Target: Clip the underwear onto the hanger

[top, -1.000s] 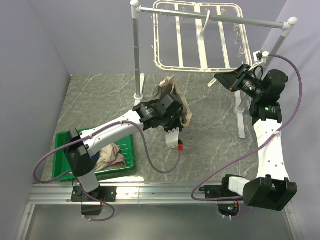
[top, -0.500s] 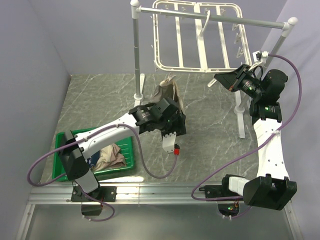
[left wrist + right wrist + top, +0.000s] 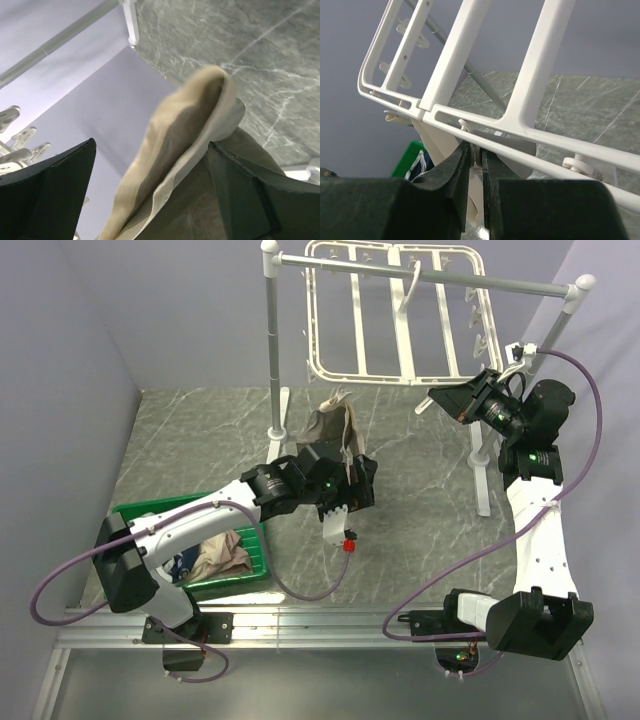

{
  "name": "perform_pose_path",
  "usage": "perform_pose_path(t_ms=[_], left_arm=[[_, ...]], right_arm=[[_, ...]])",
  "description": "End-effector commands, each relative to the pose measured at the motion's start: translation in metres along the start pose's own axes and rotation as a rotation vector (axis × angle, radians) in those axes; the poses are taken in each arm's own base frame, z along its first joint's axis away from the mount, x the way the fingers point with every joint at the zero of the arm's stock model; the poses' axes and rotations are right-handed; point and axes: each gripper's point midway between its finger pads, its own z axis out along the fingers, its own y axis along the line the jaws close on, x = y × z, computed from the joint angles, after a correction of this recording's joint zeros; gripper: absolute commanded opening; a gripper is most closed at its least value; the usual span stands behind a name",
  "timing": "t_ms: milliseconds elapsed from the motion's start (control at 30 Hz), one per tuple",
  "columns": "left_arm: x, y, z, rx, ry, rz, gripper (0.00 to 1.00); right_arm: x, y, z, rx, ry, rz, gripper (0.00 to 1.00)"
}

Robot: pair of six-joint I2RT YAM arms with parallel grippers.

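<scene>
The waistband gapes ahead, so next my left gripper reaches farther, pinching its layers together near the looped end [image 3: 215, 80].
The underwear [image 3: 336, 426], taupe with a pale waistband, hangs in the air below the lower left corner of the white hanger [image 3: 392, 324]; what holds its top I cannot make out. My left gripper [image 3: 340, 464] is open just below it. In the left wrist view the underwear [image 3: 186, 145] droops between the two wide-apart fingers [image 3: 52, 192] without being pinched. My right gripper [image 3: 442, 400] is at the hanger's lower edge. In the right wrist view it [image 3: 477, 165] is shut on a small white clip [image 3: 476, 154] under the hanger bar [image 3: 540, 65].
A green tray [image 3: 150, 512] at the near left holds a pinkish-beige garment [image 3: 222, 554] and a navy one [image 3: 184, 562]. The white pole rack [image 3: 272, 340] carries the hanger, with a second post [image 3: 482, 475] on the right. Walls close off the left and back.
My left gripper has opened and let go of the underwear, and the left arm has drawn back toward the near edge. The underwear stays hanging. The right arm has not moved.
</scene>
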Motion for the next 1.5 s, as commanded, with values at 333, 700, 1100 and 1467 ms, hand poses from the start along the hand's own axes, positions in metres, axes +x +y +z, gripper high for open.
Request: perform_pose_path(t_ms=[333,700,1100,1467], left_arm=[[0.038,0.015,0.023,0.164,0.097,0.146,0.99],[0.031,0.003,0.014,0.281,0.033,0.039,0.09],[0.017,0.041,0.000,0.134,-0.071,-0.316,0.00],[0.040,0.065,0.018,0.040,0.019,-0.633,0.00]], right_arm=[[0.015,0.000,-0.003,-0.021,0.052,0.033,0.00],[0.013,-0.001,-0.005,-0.018,0.048,0.036,0.00],[0.015,-0.001,-0.007,-0.015,0.036,0.030,0.00],[0.020,-0.005,-0.007,0.002,0.038,0.017,0.00]])
